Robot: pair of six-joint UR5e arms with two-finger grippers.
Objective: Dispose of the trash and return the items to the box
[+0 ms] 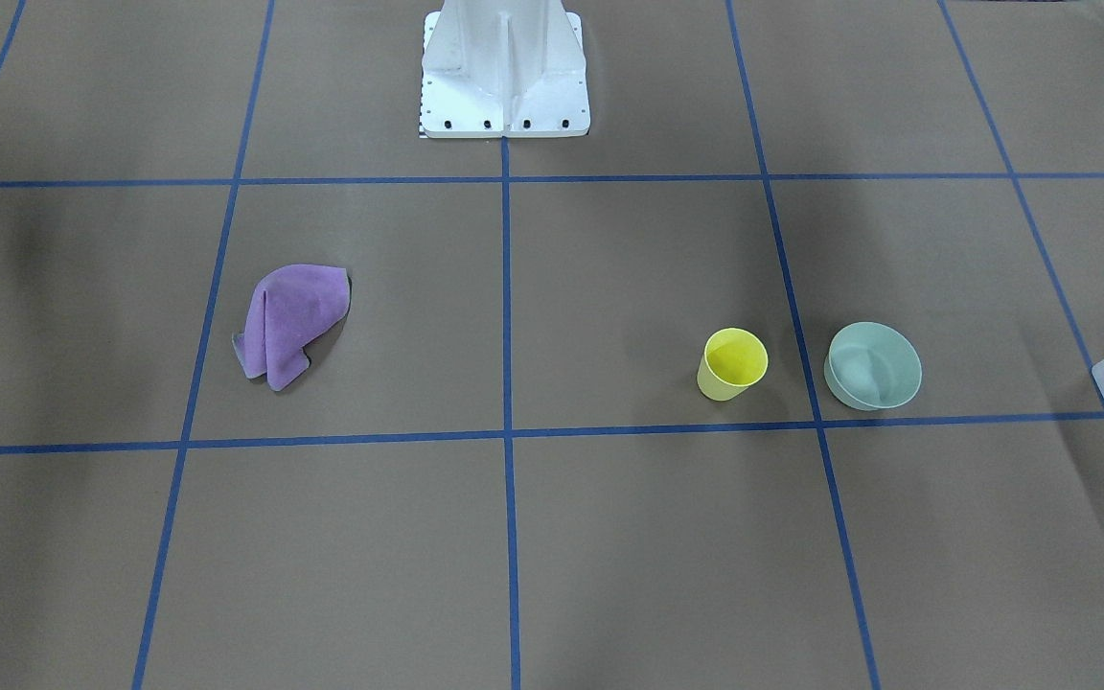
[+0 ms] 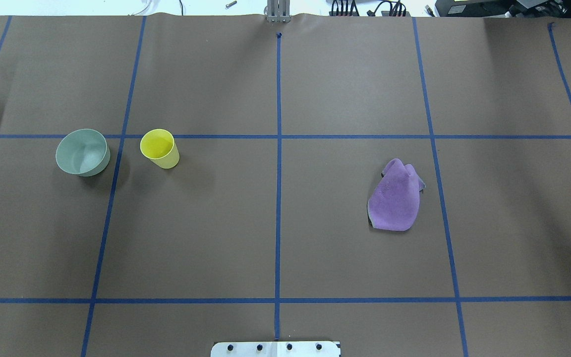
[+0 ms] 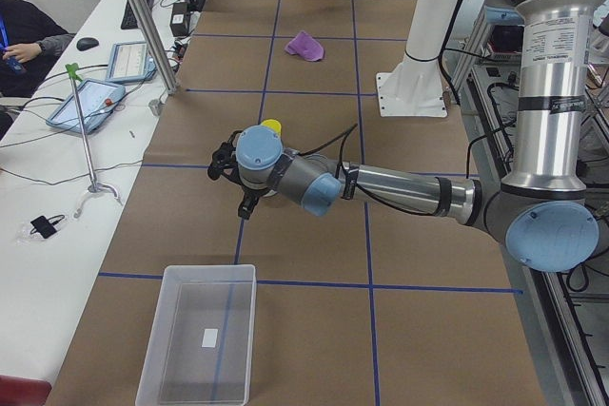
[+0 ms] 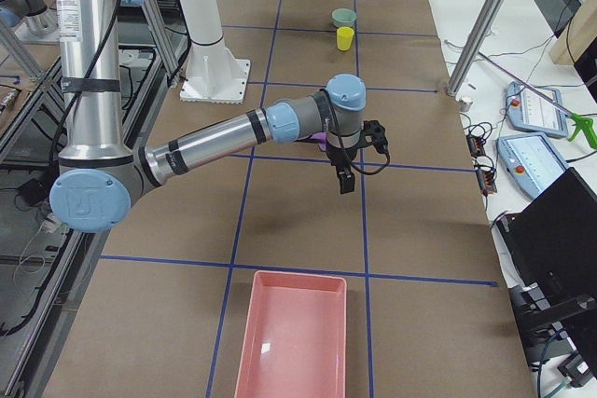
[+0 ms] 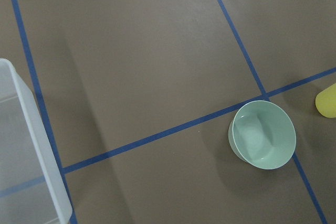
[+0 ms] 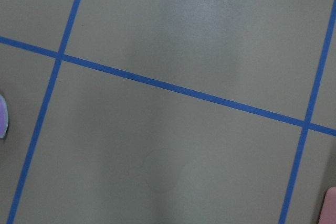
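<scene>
My left gripper moves to the mint-green bowl next and closes on the bowl's rim (image 1: 918, 374) (image 5: 233, 144) on the side that faces the milky translucent box.
The pale mint-green bowl (image 1: 873, 365) stands upright on the brown table, and also shows in the overhead view (image 2: 82, 151) and the left wrist view (image 5: 262, 135). A yellow cup (image 1: 732, 364) stands beside it. A crumpled purple cloth (image 2: 396, 196) lies on the robot's right half. The milky translucent box (image 3: 200, 335) sits empty at the table's left end, and its corner shows in the left wrist view (image 5: 21, 145). My left gripper (image 3: 245, 204) hovers above the table between bowl and box. My right gripper (image 4: 343, 179) hovers near the cloth. Both are open.
A pink tray (image 4: 294, 333) sits at the table's right end. The white robot base (image 1: 504, 72) stands at the table's middle edge. Blue tape lines mark a grid. Tablets and cables lie on the side bench (image 3: 86, 102).
</scene>
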